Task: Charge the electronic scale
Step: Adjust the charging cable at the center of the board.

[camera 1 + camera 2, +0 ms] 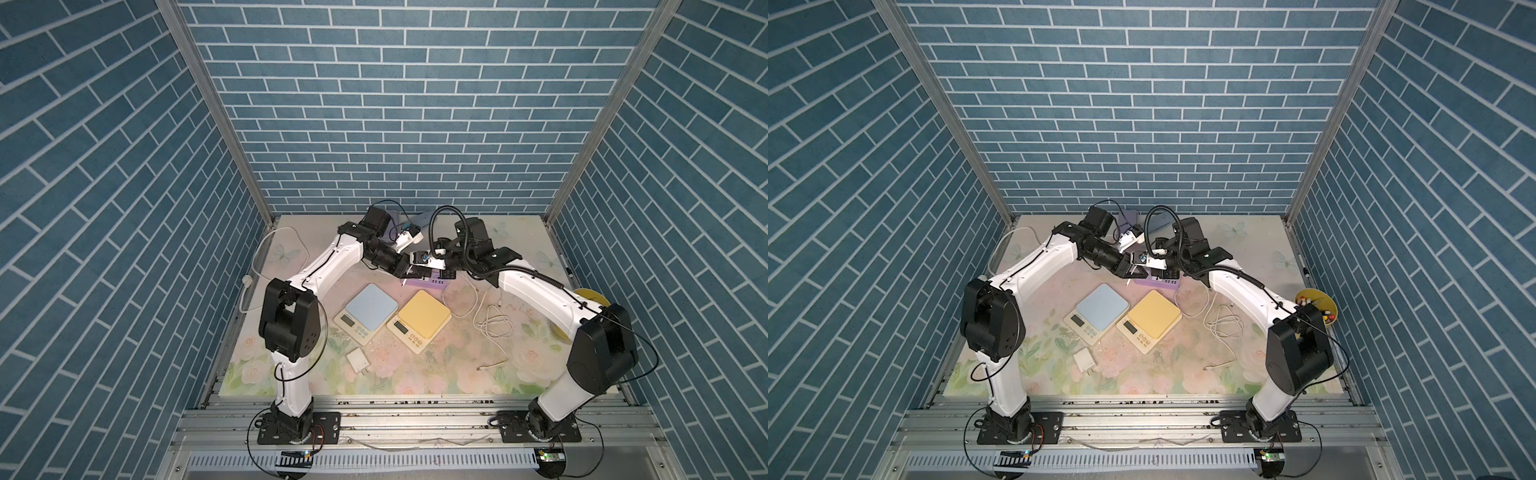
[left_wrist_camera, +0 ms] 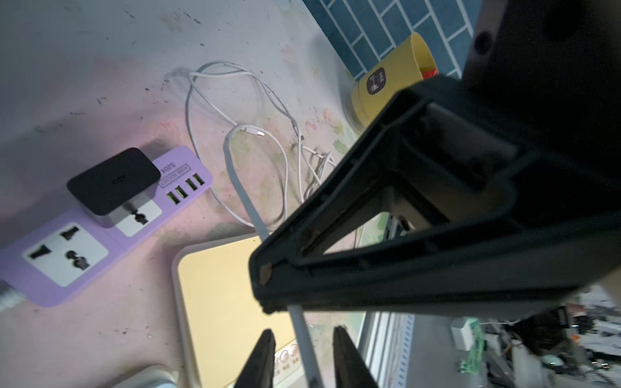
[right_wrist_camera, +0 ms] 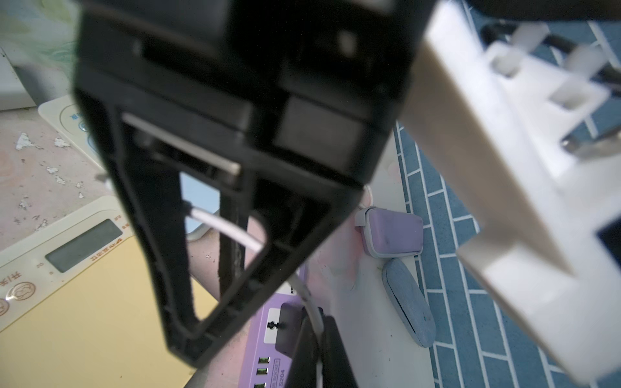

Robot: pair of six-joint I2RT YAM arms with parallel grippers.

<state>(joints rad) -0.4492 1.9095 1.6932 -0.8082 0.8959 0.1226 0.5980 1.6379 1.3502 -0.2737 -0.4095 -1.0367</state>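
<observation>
I have the white cable in my right gripper well behind its plug, so next I take it with my left gripper close behind the plug [image 2: 309, 360] before I aim at the black charger.
Two electronic scales lie mid-table, one blue-topped [image 1: 370, 309] and one yellow-topped [image 1: 422, 318]. Behind them is a purple power strip [image 1: 428, 283] with a black charger [image 2: 112, 181] plugged into it. Both grippers meet high above the strip. My right gripper [image 3: 319, 322] is shut on a white cable [image 3: 312, 302] close to its end. My left gripper [image 2: 304, 331] is open, and the same cable [image 2: 245, 198] runs between its fingers without being pinched. The rest of the cable trails to a loose coil [image 1: 494, 324] at the right of the yellow scale.
A white wall adaptor [image 1: 358, 358] lies in front of the blue scale. The far end of the coiled white cable [image 1: 492, 365] lies front right. A yellow cup [image 1: 1316, 303] stands at the right edge. A purple case [image 3: 393, 235] and a blue case [image 3: 406, 299] sit by the back wall.
</observation>
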